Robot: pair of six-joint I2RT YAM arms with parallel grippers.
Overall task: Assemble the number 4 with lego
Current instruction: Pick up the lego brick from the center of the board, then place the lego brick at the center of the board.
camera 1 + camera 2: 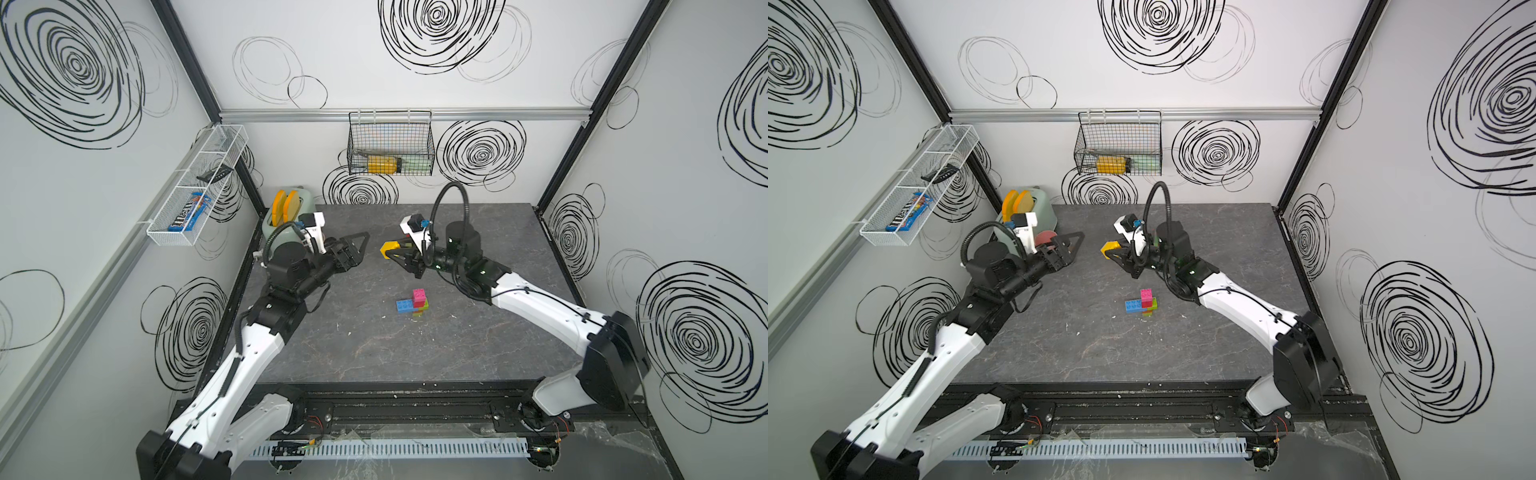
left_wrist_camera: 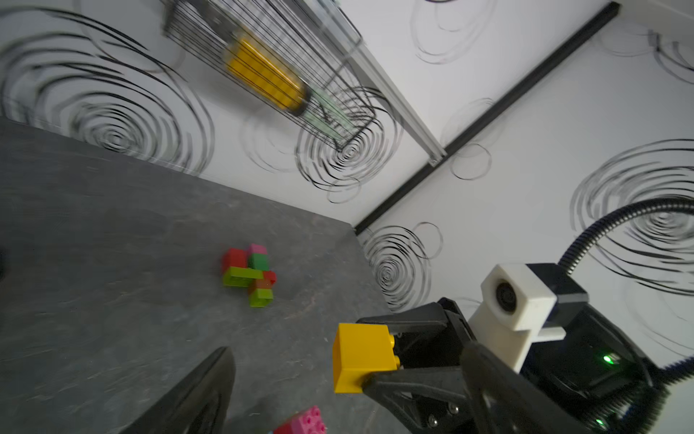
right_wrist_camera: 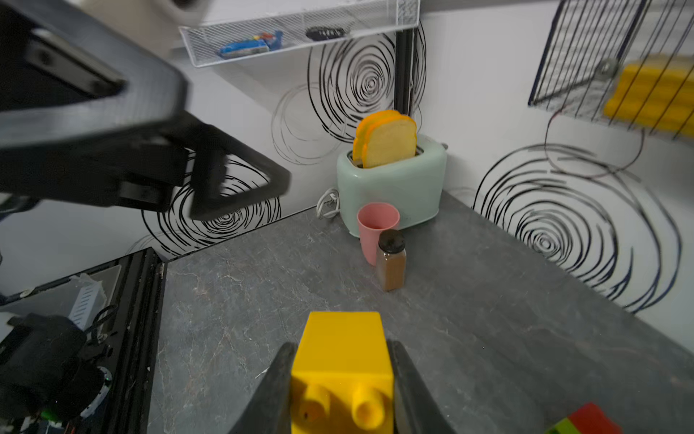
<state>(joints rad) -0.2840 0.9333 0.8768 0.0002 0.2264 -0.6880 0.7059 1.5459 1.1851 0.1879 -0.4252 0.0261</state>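
The robot's right gripper should release the yellow lego brick on the bare table (image 1: 368,304) next to the blue brick, toward the left gripper.
My right gripper (image 1: 394,251) (image 3: 341,349) is shut on a yellow lego brick (image 1: 388,248) (image 1: 1108,248) (image 2: 362,357) (image 3: 343,351), held above the table with its studs turned back toward the wrist. Just left of the brick, my left gripper (image 1: 361,249) (image 1: 1077,249) stands open and holds nothing. A short gap separates it from the brick. A joined lego group (image 1: 413,303) (image 1: 1142,303) of blue, pink, red and lime bricks sits mid-table, nearer the front. Another group (image 2: 249,276) of red, pink, green and lime bricks shows fully only in the left wrist view.
A mint toaster (image 1: 291,216) (image 3: 390,184) with bread slices stands in the back left corner, with a pink cup (image 3: 375,229) and a brown spice jar (image 3: 390,263) before it. A black wire basket (image 1: 390,143) hangs on the back wall. A white wire shelf (image 1: 195,183) hangs on the left wall.
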